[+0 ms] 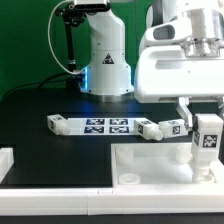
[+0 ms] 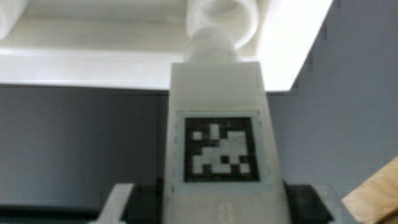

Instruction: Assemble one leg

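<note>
My gripper is going to let go of the white leg standing in the white panel's front corner hole (image 1: 204, 179), above the leg's threaded end.
My gripper (image 1: 206, 150) is shut on a white leg (image 1: 208, 138) and holds it upright over the right part of the large white panel (image 1: 150, 162). The leg's black-and-white tag faces the camera. In the wrist view the leg (image 2: 222, 110) runs up the middle between my gripper's (image 2: 222, 208) dark fingers (image 2: 125, 205), tag towards the lens, and its far threaded end lies against the panel (image 2: 107, 40). Whether that end touches the panel cannot be told.
The marker board (image 1: 105, 125) lies on the black table behind the panel. Other legs lie beside it, one on the exterior view's left (image 1: 57, 123) and two on its right (image 1: 150, 128), (image 1: 173, 127). The robot base (image 1: 105, 55) stands behind.
</note>
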Action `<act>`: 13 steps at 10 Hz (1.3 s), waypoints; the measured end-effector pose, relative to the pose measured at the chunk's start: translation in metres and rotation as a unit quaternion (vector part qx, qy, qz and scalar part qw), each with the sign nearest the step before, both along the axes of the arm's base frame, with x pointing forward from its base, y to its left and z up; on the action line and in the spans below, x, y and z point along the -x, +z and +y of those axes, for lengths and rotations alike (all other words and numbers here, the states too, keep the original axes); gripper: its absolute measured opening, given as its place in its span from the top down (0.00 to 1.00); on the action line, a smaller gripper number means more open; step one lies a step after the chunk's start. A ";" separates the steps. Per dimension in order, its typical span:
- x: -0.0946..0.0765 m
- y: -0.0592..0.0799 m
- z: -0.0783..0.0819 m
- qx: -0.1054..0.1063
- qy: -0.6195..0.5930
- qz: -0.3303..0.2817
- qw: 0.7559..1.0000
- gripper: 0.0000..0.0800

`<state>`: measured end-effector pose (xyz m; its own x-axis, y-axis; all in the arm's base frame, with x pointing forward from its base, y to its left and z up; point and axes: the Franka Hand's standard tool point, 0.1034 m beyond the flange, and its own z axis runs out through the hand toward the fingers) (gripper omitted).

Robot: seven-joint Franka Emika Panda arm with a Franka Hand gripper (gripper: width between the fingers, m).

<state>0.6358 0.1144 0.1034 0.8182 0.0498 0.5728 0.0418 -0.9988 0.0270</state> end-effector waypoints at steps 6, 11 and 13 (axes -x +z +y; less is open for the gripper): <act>0.006 -0.019 0.001 0.009 0.006 0.010 1.000 0.64; 0.003 -0.020 0.000 0.013 0.010 -0.011 1.000 0.64; 0.003 -0.021 -0.001 0.015 0.011 -0.003 1.000 0.43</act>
